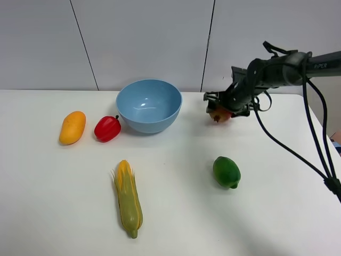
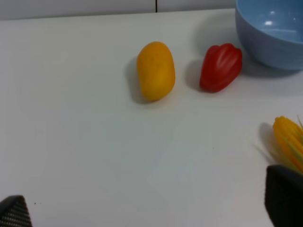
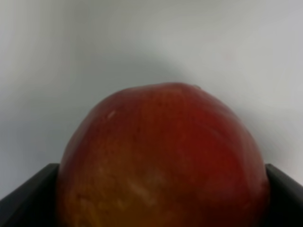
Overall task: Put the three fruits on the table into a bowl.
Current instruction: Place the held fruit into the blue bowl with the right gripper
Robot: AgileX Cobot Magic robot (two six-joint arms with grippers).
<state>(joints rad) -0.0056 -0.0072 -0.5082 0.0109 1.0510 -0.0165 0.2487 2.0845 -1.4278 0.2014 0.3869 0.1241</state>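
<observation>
My right gripper needs to set the red-yellow pomegranate down and release it on the inside bottom of the light-blue bowl (image 1: pixel 153 108), which stands beside the bell pepper.
The red-yellow pomegranate (image 1: pixel 219 113) is to the right of the light-blue bowl (image 1: pixel 154 120), close to the white table (image 1: pixel 176 160). My right gripper (image 1: pixel 225 106) is shut on it. In the right wrist view the fruit (image 3: pixel 161 156) fills the space between the dark fingers (image 3: pixel 28 194). The green lime (image 1: pixel 226 172) lies on the table in front of it. The orange-yellow mango (image 1: pixel 72 127) lies at the far left and also shows in the left wrist view (image 2: pixel 155 70). My left gripper (image 2: pixel 149 210) is open and empty, well short of the mango.
A red bell pepper (image 1: pixel 107 128) lies between the mango and the bowl. A yellow-green corn cob (image 1: pixel 128 197) lies at the front centre. The right arm's cables (image 1: pixel 298 149) hang over the table's right side. A grey wall stands behind the table.
</observation>
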